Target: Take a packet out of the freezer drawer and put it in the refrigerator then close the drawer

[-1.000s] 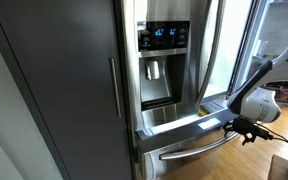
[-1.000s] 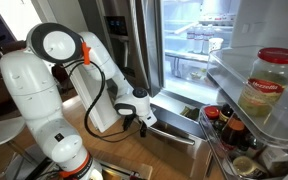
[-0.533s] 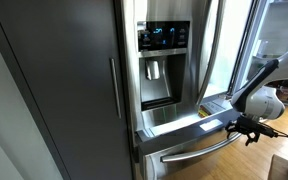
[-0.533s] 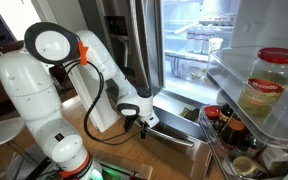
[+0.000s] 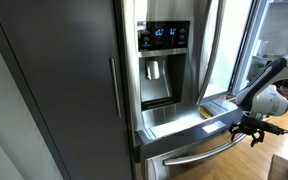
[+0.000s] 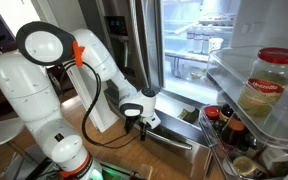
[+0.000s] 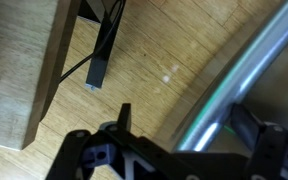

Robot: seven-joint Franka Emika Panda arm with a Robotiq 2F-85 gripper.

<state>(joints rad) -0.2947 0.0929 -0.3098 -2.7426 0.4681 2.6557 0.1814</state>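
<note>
The freezer drawer is only partly open and its curved handle slants across my gripper, so my gripper will rise clear of the handle and then move ahead with its fingers open.
The freezer drawer [image 5: 181, 126] stands pulled out under the refrigerator [image 5: 164, 60], its white inside lit; it also shows in an exterior view as the freezer drawer [image 6: 180, 128]. Its curved bar handle [image 5: 196, 156] runs along the front. My gripper [image 5: 248, 128] hangs at the handle's end, open; from the robot's side the gripper [image 6: 139, 119] sits just in front of the drawer. In the wrist view the handle [image 7: 239, 75] passes between the open fingers of the gripper [image 7: 184, 128], which hold nothing. I can make out a packet inside the drawer.
One refrigerator door is swung open, its shelf [image 6: 254, 110] carrying a jar [image 6: 267, 82] and bottles [image 6: 224, 125] close beside the drawer. A dark grey cabinet panel [image 5: 64, 80] flanks the fridge. Wooden floor [image 7: 144, 50] and a black cable [image 7: 102, 50] lie below the gripper.
The arm has eased the gripper outward from the fridge, together with the handle. The jaws have stayed open and the drawer has come further out.
</note>
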